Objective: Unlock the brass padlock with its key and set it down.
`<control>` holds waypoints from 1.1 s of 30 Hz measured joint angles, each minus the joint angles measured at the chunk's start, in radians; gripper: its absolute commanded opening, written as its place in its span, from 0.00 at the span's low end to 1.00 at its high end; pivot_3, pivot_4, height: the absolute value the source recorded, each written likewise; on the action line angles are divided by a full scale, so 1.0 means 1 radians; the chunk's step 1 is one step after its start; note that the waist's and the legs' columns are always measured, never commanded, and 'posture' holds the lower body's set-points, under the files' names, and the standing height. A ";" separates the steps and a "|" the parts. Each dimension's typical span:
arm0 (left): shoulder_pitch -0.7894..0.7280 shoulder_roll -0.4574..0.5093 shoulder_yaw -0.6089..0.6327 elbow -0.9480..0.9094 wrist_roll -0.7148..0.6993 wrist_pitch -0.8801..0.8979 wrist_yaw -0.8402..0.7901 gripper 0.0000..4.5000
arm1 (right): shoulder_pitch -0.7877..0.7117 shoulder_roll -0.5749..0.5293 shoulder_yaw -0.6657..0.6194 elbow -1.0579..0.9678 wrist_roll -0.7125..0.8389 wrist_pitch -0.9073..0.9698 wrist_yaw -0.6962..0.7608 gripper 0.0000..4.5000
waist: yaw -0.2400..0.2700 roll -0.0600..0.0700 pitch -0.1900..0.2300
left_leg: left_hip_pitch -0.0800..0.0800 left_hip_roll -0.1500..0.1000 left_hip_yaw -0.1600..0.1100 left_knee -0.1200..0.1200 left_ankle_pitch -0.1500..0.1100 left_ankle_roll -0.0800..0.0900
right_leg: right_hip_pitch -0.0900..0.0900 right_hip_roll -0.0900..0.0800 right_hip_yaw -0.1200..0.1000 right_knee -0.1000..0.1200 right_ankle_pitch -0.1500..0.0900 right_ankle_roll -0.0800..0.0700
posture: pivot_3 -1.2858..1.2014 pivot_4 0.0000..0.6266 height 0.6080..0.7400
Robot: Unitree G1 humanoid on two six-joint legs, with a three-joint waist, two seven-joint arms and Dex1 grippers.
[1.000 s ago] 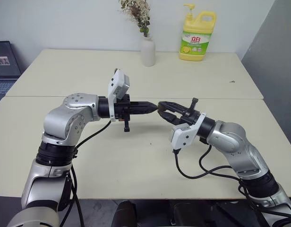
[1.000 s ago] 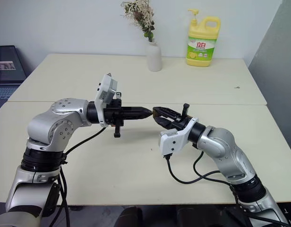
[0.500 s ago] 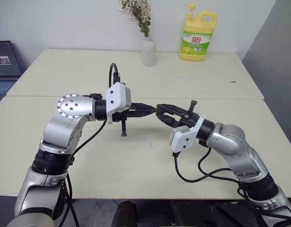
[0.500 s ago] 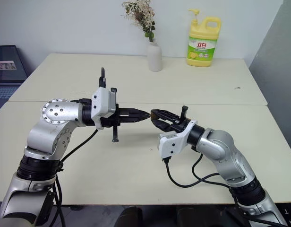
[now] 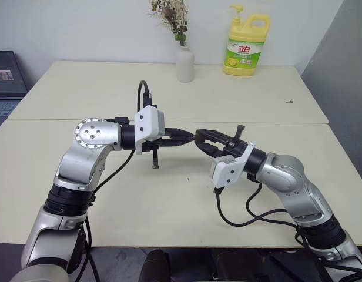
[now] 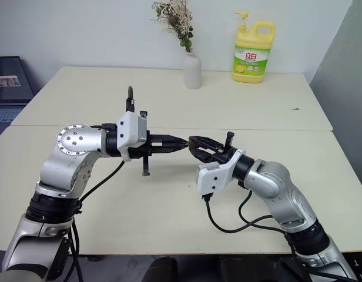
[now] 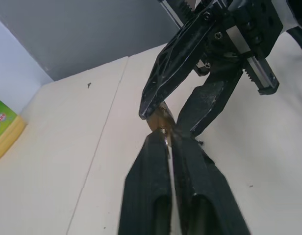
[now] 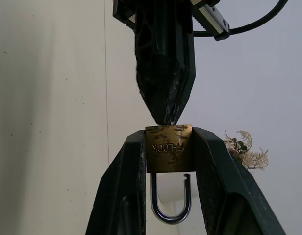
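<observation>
The padlock's loose shackle is between my right gripper's fingers, so my left gripper should open and take the padlock's body [image 8: 169,149] to let my right gripper reach the shackle.
The brass padlock [image 8: 168,148] is clamped by its sides between the fingers of my right gripper [image 8: 168,133], held in the air over the table [image 5: 169,200]. Its silvery shackle [image 8: 170,208] hangs toward the wrist, and one leg ends just short of the body. My left gripper [image 5: 190,136] points at it from the left, tip to tip with the right gripper [image 5: 200,137]. In the left wrist view its fingers [image 7: 151,161] stand nearly together, with a bit of silvery key [image 7: 163,131] at their tips against the padlock [image 7: 160,117].
A white vase of dried flowers [image 5: 184,63] and a yellow detergent bottle [image 5: 245,47] stand at the table's far edge. A laptop [image 5: 4,82] sits off to the left. Black cables hang under both wrists. A seam crosses the table behind the grippers.
My left wrist has rolled about its own axis with its tips staying at the padlock; its white camera block swung from upright to the side. The right gripper has kept still.
</observation>
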 measured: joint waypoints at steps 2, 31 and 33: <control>0.001 0.001 -0.001 0.000 -0.013 0.049 -0.003 0.39 | 0.000 0.000 -0.001 0.001 0.000 0.004 -0.002 0.21 | 0.000 0.000 0.000 | 0.000 0.000 0.000 0.000 0.000 0.000 | 0.000 0.000 0.000 0.000 0.000 0.000 | 0.52 0.24 1.00; -0.060 -0.074 0.084 -0.091 -0.313 0.651 0.270 0.87 | 0.000 0.000 -0.004 0.001 0.000 0.018 -0.002 0.21 | 0.000 0.000 0.000 | 0.000 0.000 -0.001 0.000 0.000 0.000 | 0.000 0.000 0.000 0.001 0.000 0.000 | 0.52 0.24 1.00; -0.060 -0.073 0.082 -0.090 -0.313 0.651 0.267 0.83 | 0.000 0.000 -0.004 0.001 0.000 0.019 -0.002 0.21 | 0.000 0.000 0.000 | 0.000 0.000 -0.001 0.000 0.000 0.000 | 0.000 0.000 0.000 0.001 0.000 0.000 | 0.52 0.24 1.00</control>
